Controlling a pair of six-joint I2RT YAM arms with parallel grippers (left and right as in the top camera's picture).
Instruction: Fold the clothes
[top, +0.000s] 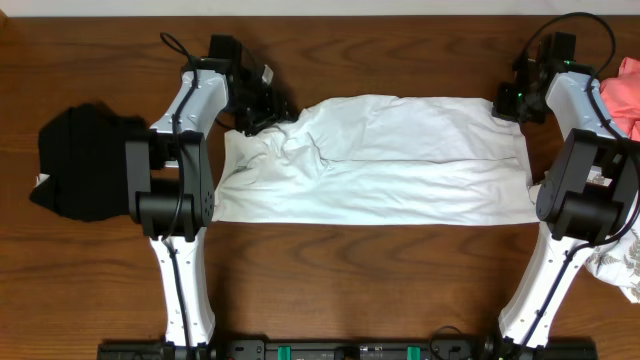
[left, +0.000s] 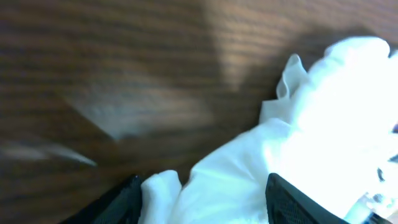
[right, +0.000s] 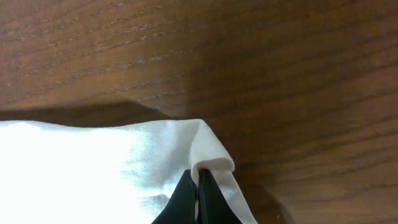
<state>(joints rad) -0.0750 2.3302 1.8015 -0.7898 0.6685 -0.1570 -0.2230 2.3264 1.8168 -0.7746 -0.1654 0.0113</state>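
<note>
The T-shirt's wrinkled end is bunching between my left gripper's open fingers, so next I lift that gripper clear and take the T-shirt's far edge slightly nearer the middle (top: 308, 117).
A white T-shirt (top: 400, 160) lies folded into a wide band across the table's middle, with its left end bunched and wrinkled. My left gripper (top: 268, 115) sits at the shirt's far left corner. In the left wrist view its fingers (left: 202, 199) are spread wide, with bunched white cloth (left: 323, 124) between them. My right gripper (top: 505, 105) is at the far right corner. In the right wrist view its fingers (right: 198, 180) are shut on a fold of the shirt's edge (right: 93, 162). The robot print is mostly hidden.
A black garment (top: 85, 160) lies in a heap at the left, beside the left arm. A pink garment (top: 625, 95) is at the far right edge. A grey-leaf-patterned white cloth (top: 620, 265) lies at the right, behind the right arm's base.
</note>
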